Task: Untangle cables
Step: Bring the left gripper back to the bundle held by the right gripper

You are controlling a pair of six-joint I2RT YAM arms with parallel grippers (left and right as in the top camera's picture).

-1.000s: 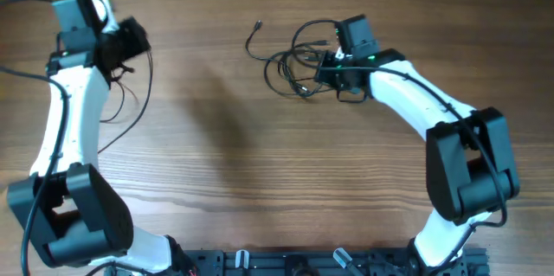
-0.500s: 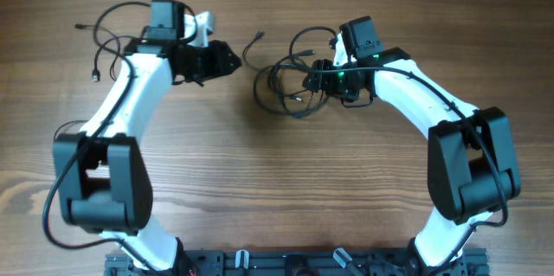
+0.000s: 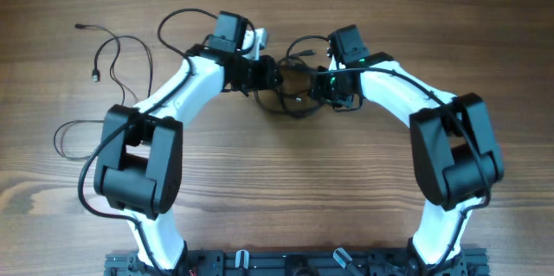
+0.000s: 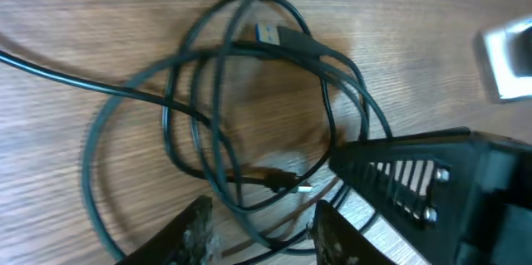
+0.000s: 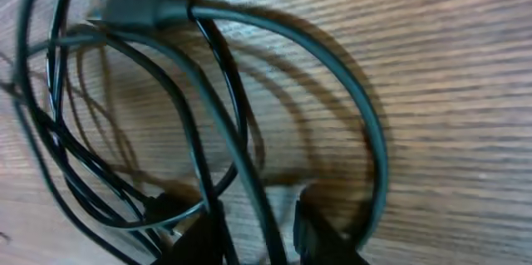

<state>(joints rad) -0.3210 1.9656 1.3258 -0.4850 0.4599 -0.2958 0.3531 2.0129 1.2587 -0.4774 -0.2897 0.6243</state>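
Observation:
Next, my right gripper opens, lifts clear and closes on the middle piece of cable alone (image 5: 244, 165), because the inner piece of cable runs beside the middle piece in its gap.
The cables (image 3: 294, 96) lie as a tangle of thin black loops on the wooden table, between my two grippers. My left gripper (image 3: 275, 75) sits at the tangle's left edge. In the left wrist view the left gripper (image 4: 262, 236) is open, with several strands of the tangle (image 4: 249, 90) running across the gap and a silver-tipped plug (image 4: 274, 32) beyond. My right gripper (image 3: 318, 86) is at the tangle's right edge. In the right wrist view the right gripper (image 5: 262, 236) stands open astride two strands. A dark plug (image 5: 133, 3) lies further out.
One thin loose cord lies apart on the left of the table, with small plug ends (image 3: 108, 51) and a loop near the left edge (image 3: 65, 133). The arms' mounting rail (image 3: 294, 263) runs along the front edge.
My left arm has swung from the far left across to the tangle's left edge. The right gripper has shifted slightly left, and the tangle now lies between both grippers.

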